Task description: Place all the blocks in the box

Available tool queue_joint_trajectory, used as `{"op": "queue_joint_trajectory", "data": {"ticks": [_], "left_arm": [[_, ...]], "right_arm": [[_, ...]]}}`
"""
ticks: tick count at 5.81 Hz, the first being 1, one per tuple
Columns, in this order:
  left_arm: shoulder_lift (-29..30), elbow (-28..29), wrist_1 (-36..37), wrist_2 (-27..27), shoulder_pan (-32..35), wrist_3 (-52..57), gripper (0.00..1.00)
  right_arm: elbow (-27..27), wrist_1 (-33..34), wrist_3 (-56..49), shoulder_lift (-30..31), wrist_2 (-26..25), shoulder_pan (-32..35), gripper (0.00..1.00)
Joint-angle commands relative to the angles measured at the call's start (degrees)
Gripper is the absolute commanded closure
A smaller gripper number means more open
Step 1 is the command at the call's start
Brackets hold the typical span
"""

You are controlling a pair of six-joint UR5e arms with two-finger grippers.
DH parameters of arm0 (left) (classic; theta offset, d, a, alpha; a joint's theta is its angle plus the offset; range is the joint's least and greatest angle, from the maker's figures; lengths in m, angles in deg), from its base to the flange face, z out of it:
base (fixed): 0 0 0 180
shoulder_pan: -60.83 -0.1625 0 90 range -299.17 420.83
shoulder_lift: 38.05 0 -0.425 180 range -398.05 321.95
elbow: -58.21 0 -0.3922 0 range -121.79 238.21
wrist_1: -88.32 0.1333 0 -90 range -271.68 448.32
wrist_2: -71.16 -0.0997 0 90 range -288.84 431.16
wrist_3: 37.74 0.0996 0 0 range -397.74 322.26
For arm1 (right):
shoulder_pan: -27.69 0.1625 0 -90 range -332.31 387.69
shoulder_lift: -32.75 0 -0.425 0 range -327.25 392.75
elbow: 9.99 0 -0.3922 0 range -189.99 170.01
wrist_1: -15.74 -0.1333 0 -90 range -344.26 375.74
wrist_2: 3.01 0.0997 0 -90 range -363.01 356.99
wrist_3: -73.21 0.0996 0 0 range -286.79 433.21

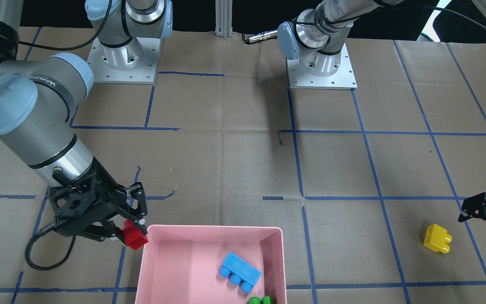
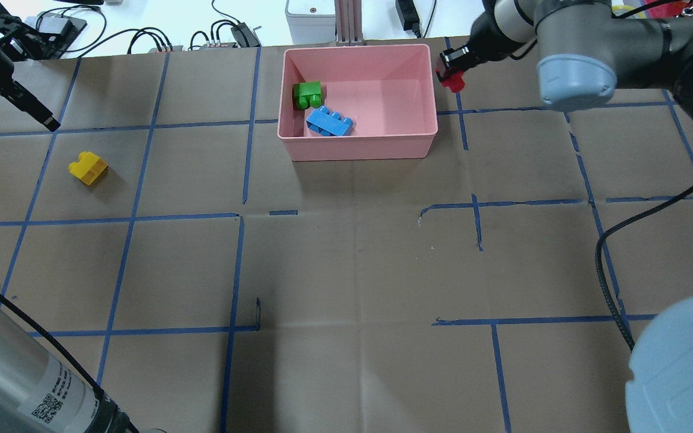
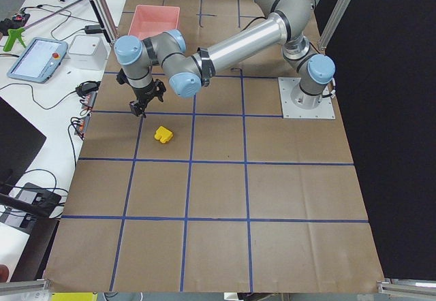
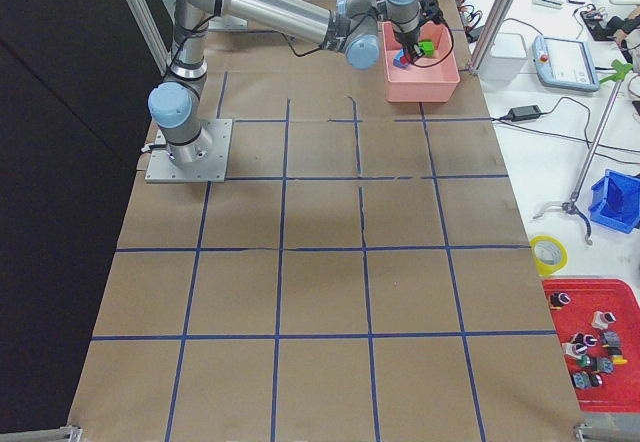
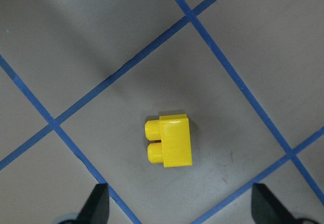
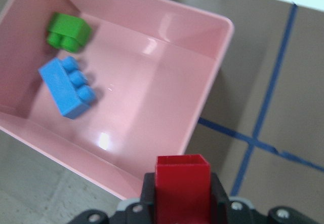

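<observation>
I need to close my left gripper across the middle of the yellow block [image 1: 436, 238] [image 5: 173, 141], with one finger against the block's round studs and the other against its flat back.
My right gripper [image 1: 128, 233] is shut on the small red block [image 1: 135, 239] and holds it just outside the pink box's [image 1: 213, 229] corner, above the paper; the block also shows in the right wrist view [image 6: 182, 182]. The light-blue block [image 1: 239, 271] and the green block [image 2: 308, 94] lie inside the box. The yellow block [image 2: 88, 168] lies alone on the paper. My left gripper [image 5: 182, 209] is open and empty, hovering above the yellow block [image 5: 169, 141], its fingertips [image 5: 97, 203] apart on either side.
The table is covered in brown paper with blue tape grid lines [image 2: 242, 162]. The two arm bases [image 1: 321, 67] stand at the robot's edge. Cables and devices [image 2: 232, 33] lie beyond the box, off the paper.
</observation>
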Motion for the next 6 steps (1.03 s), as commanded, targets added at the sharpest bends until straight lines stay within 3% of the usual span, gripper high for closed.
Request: {"op": "queue_joint_trajectory", "data": {"ticks": [1,2,3,5,6], "left_arm": [[0.4,-8.4,10.1,1.0,-0.3,-2.2,0.01],[0.7,-10.5,12.1,2.6,-0.4,-2.2,0.01],[2.0,-12.8,17.0,2.7,-0.5,-1.6,0.01],[3.1,-14.4,20.7,2.7,-0.6,-1.5,0.01],[3.3,-14.5,20.8,2.6,-1.1,-1.4,0.01]], "right_arm": [[7.5,11.7,-5.7,-11.2,10.1,4.4,0.95],[7.8,11.6,-6.1,-12.2,9.4,5.2,0.12],[7.8,9.4,-5.7,-11.8,9.1,5.3,0.00],[7.8,-1.1,-5.7,-10.5,9.1,5.1,0.00],[7.8,-15.9,-5.8,-6.1,7.5,4.3,0.00]]}}
